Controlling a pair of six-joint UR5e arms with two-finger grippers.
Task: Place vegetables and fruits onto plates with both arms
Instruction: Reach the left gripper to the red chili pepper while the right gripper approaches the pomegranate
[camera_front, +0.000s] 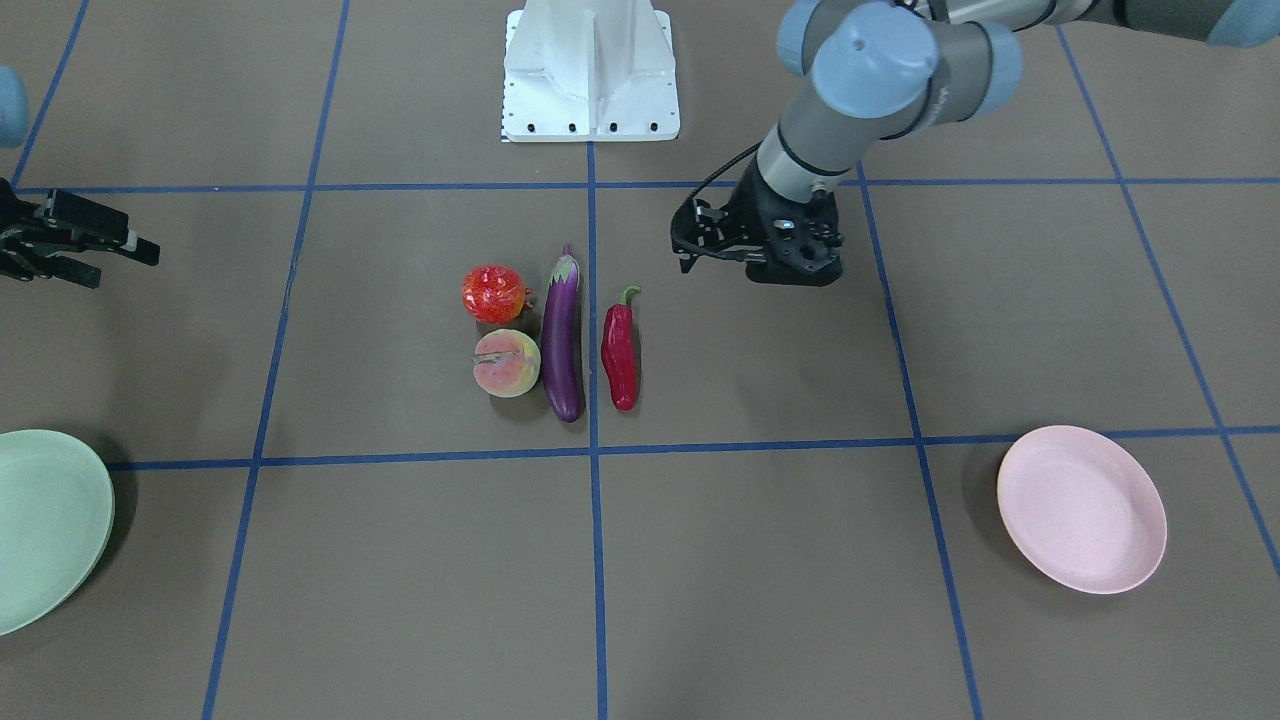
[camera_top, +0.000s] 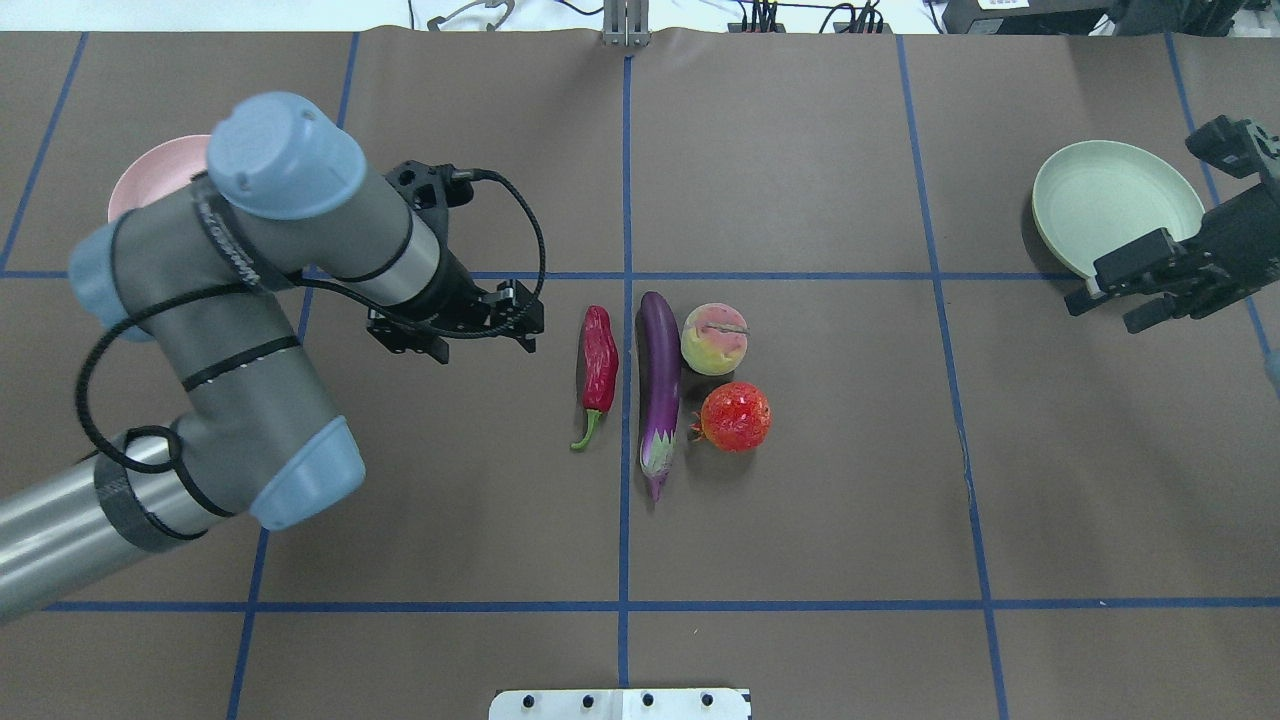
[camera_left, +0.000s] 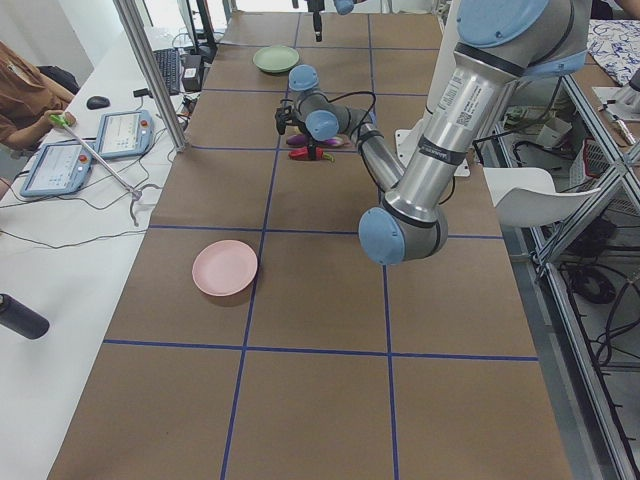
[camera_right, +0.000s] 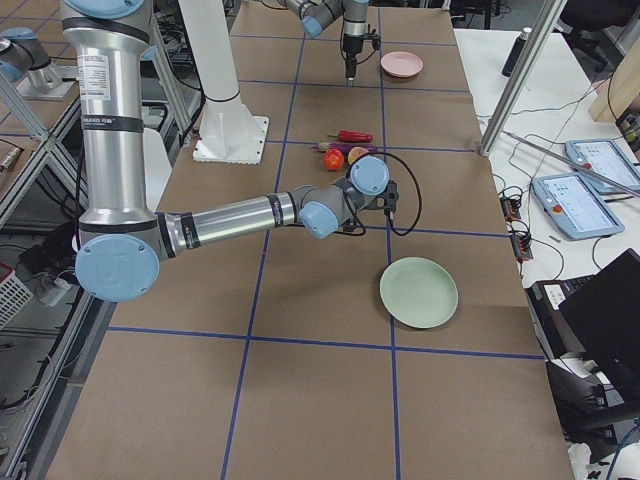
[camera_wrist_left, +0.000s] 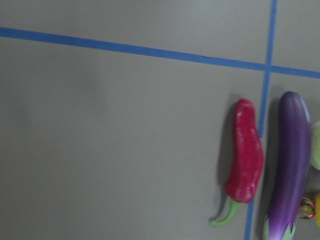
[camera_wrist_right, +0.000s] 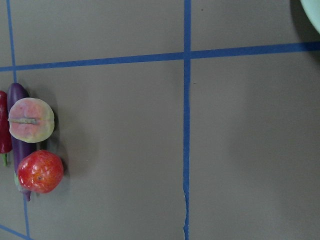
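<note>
I need to move my left gripper next to the red chili's thick end (camera_front: 618, 322) (camera_wrist_left: 242, 184), beside its green stem, and close it there.
The purple eggplant (camera_front: 562, 340) lies mid-table. The red chili (camera_front: 620, 350) lies beside it on the left arm's side. The red-orange pomegranate-like fruit (camera_front: 494, 293) and the peach (camera_front: 506, 363) lie on its other side. My left gripper (camera_top: 525, 315) hovers open and empty beside the chili (camera_top: 598, 360). My right gripper (camera_top: 1105, 305) is open and empty next to the mint green plate (camera_top: 1110, 200), far from the fruits. The pink plate (camera_front: 1082, 508) lies empty on the left arm's side, partly hidden behind that arm in the overhead view.
The white base block (camera_front: 590, 70) stands at the robot's edge of the table. Blue tape lines grid the brown tabletop. A side desk with tablets (camera_left: 120, 135) and a person runs along the table's far side.
</note>
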